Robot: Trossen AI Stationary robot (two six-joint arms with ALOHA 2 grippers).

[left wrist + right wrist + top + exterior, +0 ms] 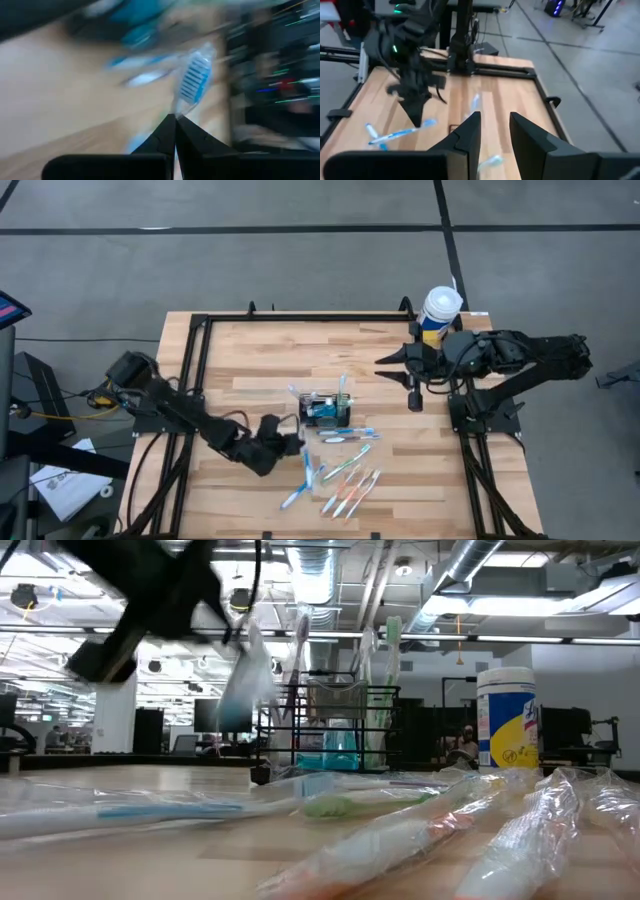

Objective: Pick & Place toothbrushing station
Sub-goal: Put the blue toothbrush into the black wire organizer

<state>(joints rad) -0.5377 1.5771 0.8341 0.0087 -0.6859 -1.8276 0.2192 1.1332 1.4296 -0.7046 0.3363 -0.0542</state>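
I have a spot for the blue toothbrush, now held beside the station, in the end of the black caddy (314, 414) closest to my left gripper. Next, I put it down there.
The toothbrushing station (328, 411), a small black wire-mesh caddy with toothbrushes standing in it, sits mid-table; in the low view the station (335, 730) shows behind the loose brushes. Just to its left and nearer the front edge, my left gripper (296, 442) is shut on a blue toothbrush in a clear wrapper (304, 475). My right gripper (402, 377) hangs high over the table's right part, near the white tub. Its fingers stand apart with nothing between them (495, 131). My left gripper pinches the wrapped toothbrush just below its blue-bristled head (186, 102), between its two shut fingertips (167, 131). The fingers slant down from the table's left and lie across the brush. The brush (400, 134) is lifted off the table, its long handle reaching toward the near edge.
Several wrapped toothbrushes (350, 480) lie loose on the wood in front of the station, and two more (347, 436) lie just by its near side. A white tub with a yellow-blue label (440, 308) stands at the far right corner. A black frame (300, 317) borders the table.
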